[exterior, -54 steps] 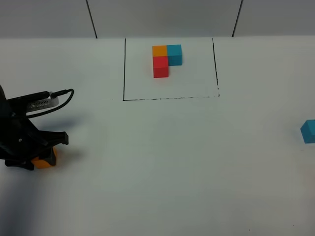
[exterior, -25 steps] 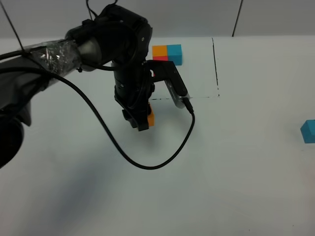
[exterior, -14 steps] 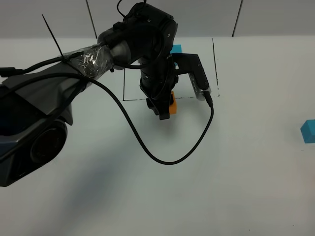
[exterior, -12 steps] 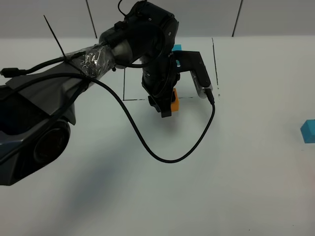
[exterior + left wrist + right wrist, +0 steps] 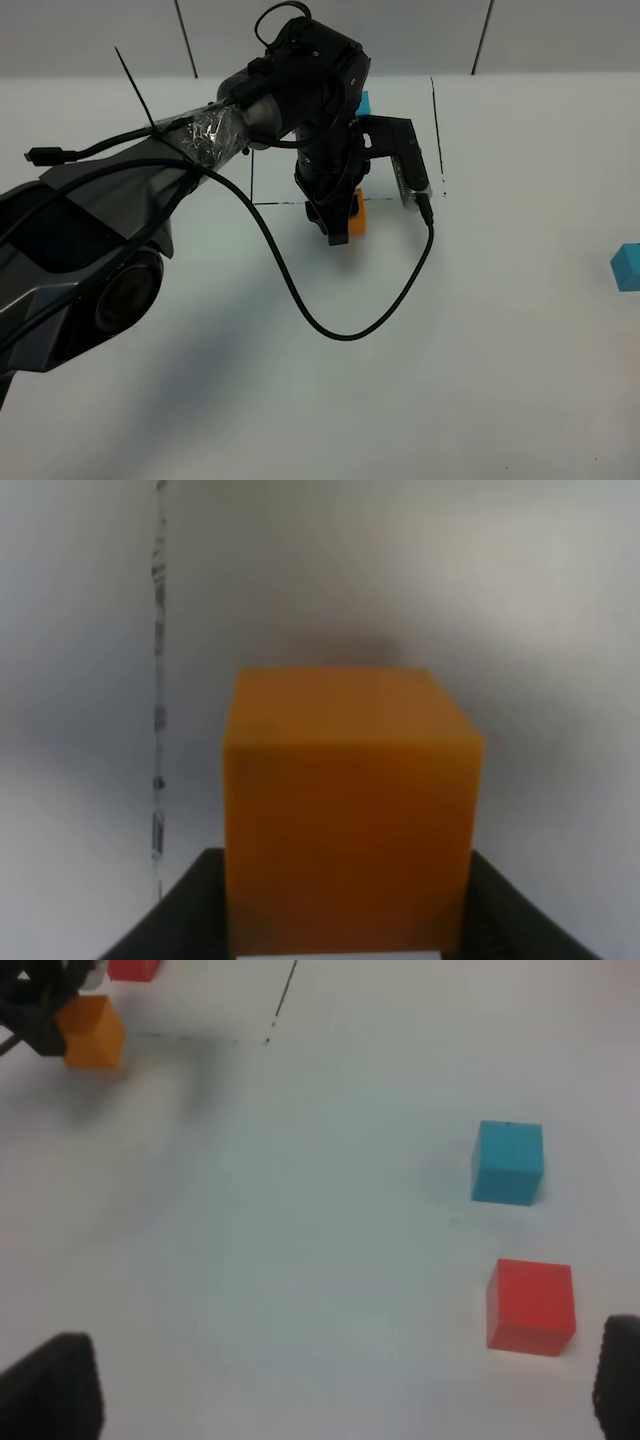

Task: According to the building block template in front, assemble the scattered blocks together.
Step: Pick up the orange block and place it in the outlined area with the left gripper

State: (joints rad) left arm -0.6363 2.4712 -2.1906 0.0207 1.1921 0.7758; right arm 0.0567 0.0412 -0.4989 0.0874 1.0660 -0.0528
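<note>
Next, my left gripper sets the orange block down on the white table, just before the template's front black line (image 5: 350,228).
My left gripper (image 5: 338,222) is shut on the orange scattered block (image 5: 351,217), holding it low over the table just in front of the template frame's front line (image 5: 278,203). In the left wrist view the orange block (image 5: 350,800) fills the space between the dark fingers (image 5: 175,925). The arm hides most of the template; only its blue cube (image 5: 362,100) shows, and its red cube (image 5: 133,968) shows in the right wrist view. The blue scattered block (image 5: 627,266) lies at the far right. In the right wrist view it (image 5: 508,1162) sits beside the red scattered block (image 5: 531,1306). My right gripper (image 5: 335,1400) is open and empty.
The frame's right line (image 5: 437,130) runs beside the left arm. A black cable (image 5: 330,325) loops from the left wrist down over the white table (image 5: 480,380). The orange block (image 5: 92,1030) also shows far off in the right wrist view.
The left arm has carried the orange block from the table's left side to the frame's front line, shifting slightly right in the last half second. The blue block has not moved.
</note>
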